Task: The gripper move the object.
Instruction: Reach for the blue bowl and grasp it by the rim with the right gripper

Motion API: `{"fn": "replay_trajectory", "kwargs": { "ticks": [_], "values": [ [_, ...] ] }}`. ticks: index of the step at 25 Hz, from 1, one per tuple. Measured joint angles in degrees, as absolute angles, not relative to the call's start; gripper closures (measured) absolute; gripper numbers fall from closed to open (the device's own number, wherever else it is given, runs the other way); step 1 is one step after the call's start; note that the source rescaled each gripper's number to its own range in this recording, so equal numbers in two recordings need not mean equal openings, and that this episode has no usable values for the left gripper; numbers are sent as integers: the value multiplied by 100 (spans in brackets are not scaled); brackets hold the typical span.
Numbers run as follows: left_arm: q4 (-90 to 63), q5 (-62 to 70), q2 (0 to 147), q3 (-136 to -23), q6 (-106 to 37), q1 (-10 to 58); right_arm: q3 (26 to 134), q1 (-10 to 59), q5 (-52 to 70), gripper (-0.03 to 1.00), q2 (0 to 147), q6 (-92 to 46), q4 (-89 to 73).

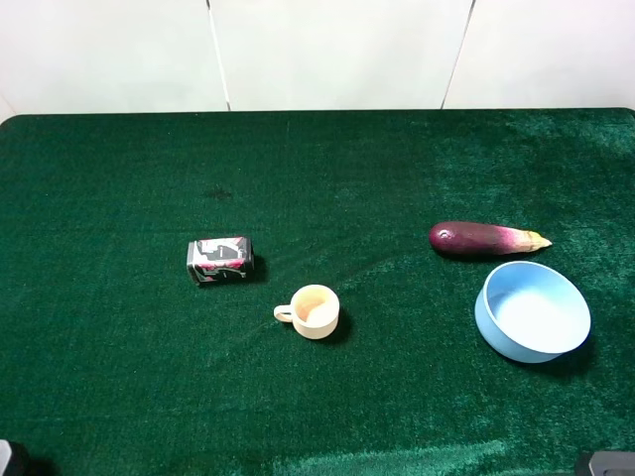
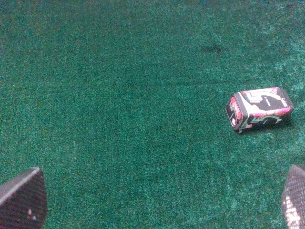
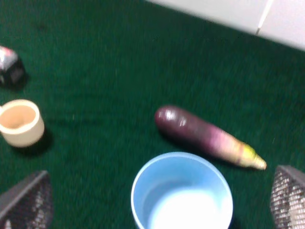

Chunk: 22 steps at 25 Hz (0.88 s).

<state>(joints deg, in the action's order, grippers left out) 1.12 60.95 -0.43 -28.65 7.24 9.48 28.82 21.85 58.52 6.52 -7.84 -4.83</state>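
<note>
The light-blue bowl has a rim (image 1: 485,305) (image 3: 133,194) that I will close my right gripper on, on the side of the bowl that faces the cream cup.
The light-blue bowl (image 1: 533,311) stands upright and empty on the green cloth at the right, just in front of the purple eggplant (image 1: 486,239). In the right wrist view the bowl (image 3: 181,193) lies between the two wide-apart fingertips (image 3: 28,200) of my right gripper (image 3: 159,202), which is open and empty, with the eggplant (image 3: 205,135) beyond it. My left gripper (image 2: 157,198) is open and empty over bare cloth; only its fingertips (image 2: 21,198) show. In the exterior high view only small dark bits of the arms show at the bottom corners.
A small cream handled cup (image 1: 314,311) stands near the table's middle and also shows in the right wrist view (image 3: 20,122). A small black, pink and white carton (image 1: 219,259) lies on its side to its left, seen too in the left wrist view (image 2: 259,109). White wall panels stand behind the table's far edge.
</note>
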Motion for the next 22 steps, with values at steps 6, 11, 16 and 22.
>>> {"fn": "replay_trajectory", "kwargs": {
  "ticks": [6,11,16,22],
  "values": [
    [112,6095,-43,-2865,724,948,2953,2185,5673,-3,2069,-771,-483],
    [112,6095,-43,-2865,724,948,2990,2185,5220,-3,3323,-759,-483],
    [112,6095,-43,-2865,724,948,2990,2185,4786,-3,4546,-759,-483],
    [112,6095,-43,-2865,724,948,2990,2185,4486,-3,5770,-735,-483]
  ]
}}
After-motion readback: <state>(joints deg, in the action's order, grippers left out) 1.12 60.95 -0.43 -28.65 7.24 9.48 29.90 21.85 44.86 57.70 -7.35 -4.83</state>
